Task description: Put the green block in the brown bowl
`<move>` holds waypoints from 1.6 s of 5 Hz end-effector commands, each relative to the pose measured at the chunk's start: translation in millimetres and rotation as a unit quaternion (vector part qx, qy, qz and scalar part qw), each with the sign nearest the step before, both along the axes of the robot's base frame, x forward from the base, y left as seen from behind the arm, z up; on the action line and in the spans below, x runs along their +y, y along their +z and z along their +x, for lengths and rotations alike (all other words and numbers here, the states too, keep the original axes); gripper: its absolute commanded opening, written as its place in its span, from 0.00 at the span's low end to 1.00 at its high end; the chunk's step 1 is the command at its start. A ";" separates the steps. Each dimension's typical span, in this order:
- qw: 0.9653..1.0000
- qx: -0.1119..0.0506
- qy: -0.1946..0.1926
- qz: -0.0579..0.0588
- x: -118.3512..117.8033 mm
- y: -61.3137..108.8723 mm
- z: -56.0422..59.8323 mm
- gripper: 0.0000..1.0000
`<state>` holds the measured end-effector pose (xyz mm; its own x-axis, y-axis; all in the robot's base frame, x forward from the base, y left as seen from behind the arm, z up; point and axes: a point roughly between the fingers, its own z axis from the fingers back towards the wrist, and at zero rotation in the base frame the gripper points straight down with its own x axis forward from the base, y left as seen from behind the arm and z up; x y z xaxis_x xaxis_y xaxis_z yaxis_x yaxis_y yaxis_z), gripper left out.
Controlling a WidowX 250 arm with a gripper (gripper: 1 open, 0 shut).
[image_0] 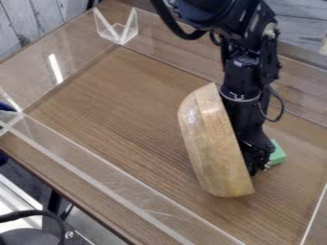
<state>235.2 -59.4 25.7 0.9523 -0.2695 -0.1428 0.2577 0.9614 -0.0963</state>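
The brown bowl is tipped up on its edge against the robot's gripper, so the gripper will keep hold of the green block (pixel 277 151) and lift clear so that the bowl can settle flat.
The brown bowl (pixel 211 144) is tipped up on its edge, its rounded wooden underside turned toward the camera and its hollow facing the arm. My gripper (pixel 259 155) points down right behind the bowl, inside its hollow, pressing close to the rim. The bowl's edge hides the fingertips, so the jaw gap does not show. A small piece of the green block (pixel 272 156) peeks out low at the right side of the fingers, by the bowl's lower rim. Whether the fingers still touch it is not visible.
The wood-grain table (pixel 115 105) is fenced by low clear acrylic walls (pixel 38 134). A clear angled bracket (pixel 115 27) stands at the far left corner. The right wall runs close behind the arm.
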 end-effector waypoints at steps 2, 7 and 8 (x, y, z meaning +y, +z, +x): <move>1.000 0.002 0.007 0.008 6.9 11.6 -1.2 1.00; 1.000 -0.020 -0.003 0.003 -5.3 30.0 20.5 0.00; 1.000 -0.023 -0.004 0.002 -5.9 32.3 21.0 0.00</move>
